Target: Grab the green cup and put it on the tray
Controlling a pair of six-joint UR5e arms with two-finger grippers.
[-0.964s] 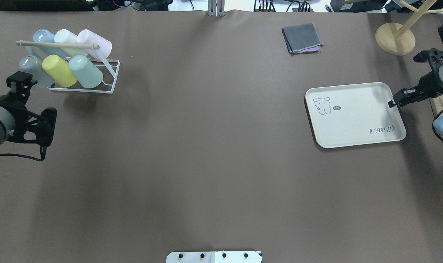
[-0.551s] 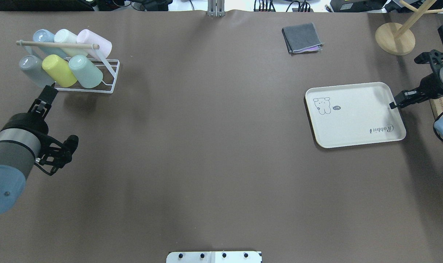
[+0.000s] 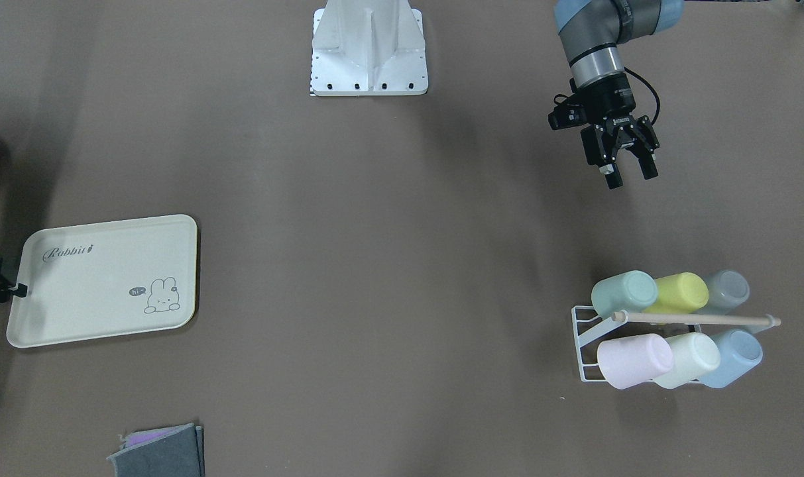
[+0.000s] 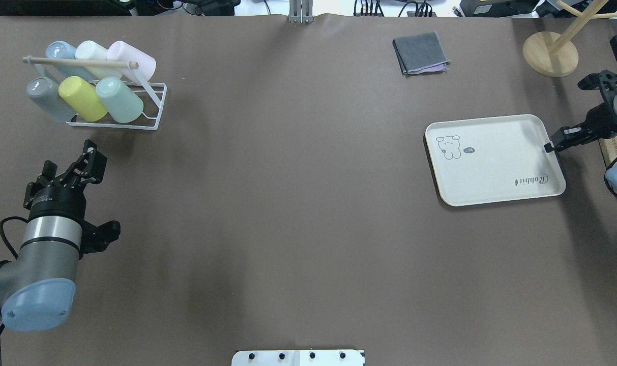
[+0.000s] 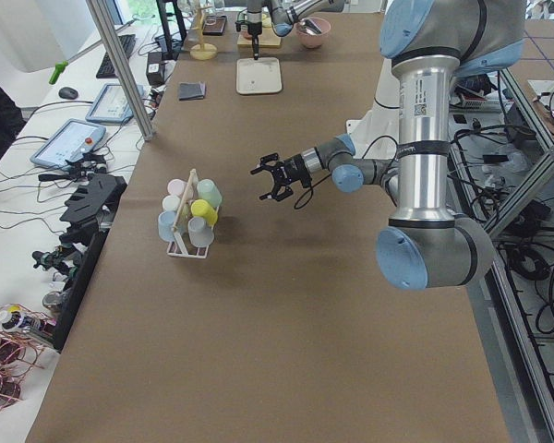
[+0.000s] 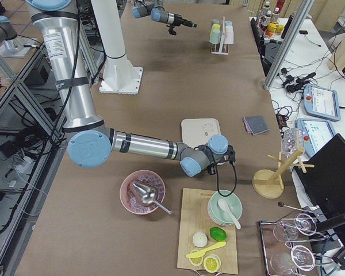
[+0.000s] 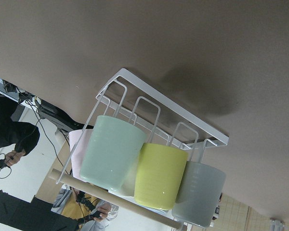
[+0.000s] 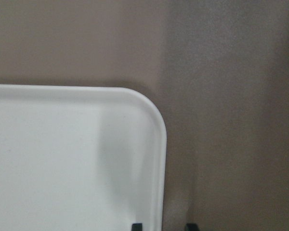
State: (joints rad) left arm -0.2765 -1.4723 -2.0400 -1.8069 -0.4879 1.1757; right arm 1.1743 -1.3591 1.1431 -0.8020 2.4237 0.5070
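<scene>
My left gripper needs to move next to the green cup's body (image 3: 618, 293) (image 7: 112, 151), which is beside the yellow-green cup in the rack, and then close around its sides.
The green cup (image 4: 119, 100) lies tilted in the front row of a white wire rack (image 4: 154, 116) at the far left, beside a yellow-green cup (image 4: 82, 98); it is also one of several cups in the left wrist view (image 7: 111, 151). My left gripper (image 4: 77, 165) hovers open and empty a little nearer than the rack, pointing at it (image 3: 631, 176). The cream tray (image 4: 491, 162) rests flat on the right. My right gripper (image 4: 547, 147) sits at the tray's right edge, narrowly open, one fingertip (image 8: 137, 225) over the tray (image 8: 62, 159) and the other off it.
The rack also holds grey, blue, cream and pink cups under a wooden bar (image 4: 79, 62). A folded grey cloth (image 4: 420, 53) and a wooden stand (image 4: 550, 53) sit far right. A pink bowl (image 6: 142, 192) and a cutting board (image 6: 210, 230) lie beyond the tray.
My left arm has swung round so that its gripper now points at the rack from a little farther back. The right gripper drifted slightly rightward along the tray's edge. The tray and cups stayed put.
</scene>
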